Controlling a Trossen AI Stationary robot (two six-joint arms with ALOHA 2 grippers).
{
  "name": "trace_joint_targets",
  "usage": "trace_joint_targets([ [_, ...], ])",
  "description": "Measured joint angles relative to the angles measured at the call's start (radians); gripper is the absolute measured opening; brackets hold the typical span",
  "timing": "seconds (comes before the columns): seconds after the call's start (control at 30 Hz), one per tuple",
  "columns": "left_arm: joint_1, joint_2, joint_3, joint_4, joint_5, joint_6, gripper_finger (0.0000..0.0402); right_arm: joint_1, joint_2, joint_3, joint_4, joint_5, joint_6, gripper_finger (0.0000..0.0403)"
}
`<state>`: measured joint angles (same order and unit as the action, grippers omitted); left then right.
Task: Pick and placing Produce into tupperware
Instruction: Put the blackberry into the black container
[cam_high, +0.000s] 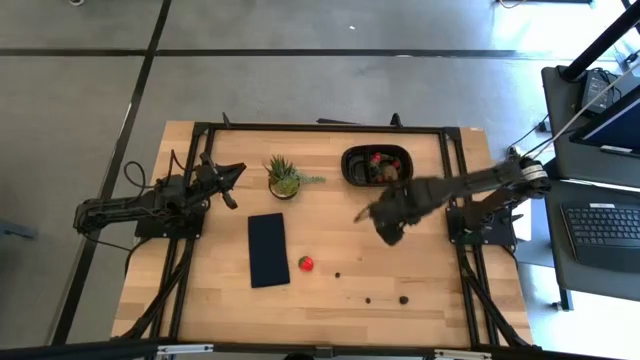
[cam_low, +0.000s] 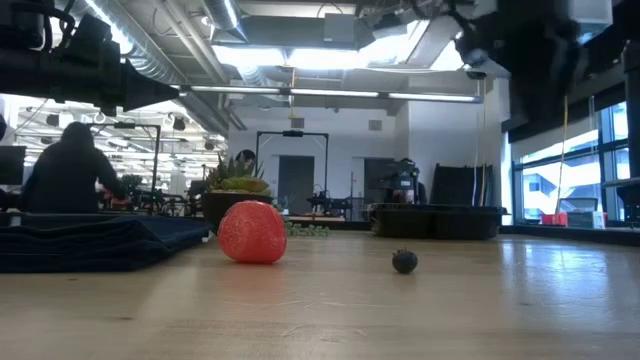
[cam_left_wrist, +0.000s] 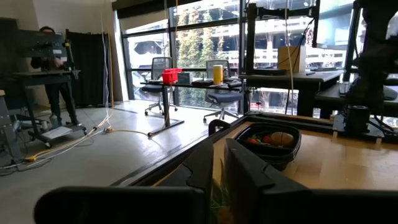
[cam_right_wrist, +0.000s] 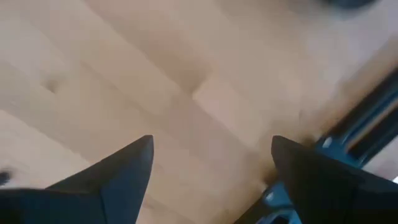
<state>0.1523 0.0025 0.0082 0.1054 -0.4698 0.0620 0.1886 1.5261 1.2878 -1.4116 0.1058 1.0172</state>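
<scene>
I need to next move my right gripper to the dark berry (cam_high: 403, 299) farthest from the red strawberry, near the table's front edge, and close it around the berry's sides.
The black oval tupperware (cam_high: 375, 165) stands at the back of the table, just right of centre, with a red piece and a brownish piece inside; the left wrist view shows the tupperware (cam_left_wrist: 268, 140) too. A red strawberry (cam_high: 306, 263) rests on the wood at mid-table, and the same strawberry (cam_low: 252, 232) shows in the low view. Three tiny dark berries (cam_high: 337, 273) (cam_high: 367, 298) (cam_high: 403, 298) lie nearer the front edge. My right gripper (cam_right_wrist: 211, 155) hangs open over bare wood, just in front of the tupperware, pointing down, holding nothing. My left gripper (cam_left_wrist: 217, 171) is shut and waits at the table's left.
A spiky green potted plant (cam_high: 285, 178) stands left of the tupperware. A flat black rectangular pad (cam_high: 268, 248) lies left of the strawberry. A black metal frame (cam_high: 452, 180) runs around the table's edges. People are at desks beyond the table (cam_low: 70, 170).
</scene>
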Motion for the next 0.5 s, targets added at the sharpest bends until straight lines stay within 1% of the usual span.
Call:
trace_joint_targets([
  [0.1,0.0,0.0,0.0,0.0,0.0,0.0,0.0041,0.098,0.001,-0.077,0.034,-0.008,0.095,0.0327],
  [0.23,0.0,0.0,0.0,0.0,0.0,0.0,0.0048,0.213,0.002,-0.167,0.154,-0.016,0.216,0.0327],
  [0.4,0.0,0.0,0.0,0.0,0.0,-0.001,0.0055,0.306,0.002,-0.248,0.298,-0.021,0.258,0.0327],
  [0.5,0.0,0.0,0.0,0.0,0.0,0.0,0.0059,0.334,0.002,-0.287,0.396,-0.028,0.29,0.0327],
])
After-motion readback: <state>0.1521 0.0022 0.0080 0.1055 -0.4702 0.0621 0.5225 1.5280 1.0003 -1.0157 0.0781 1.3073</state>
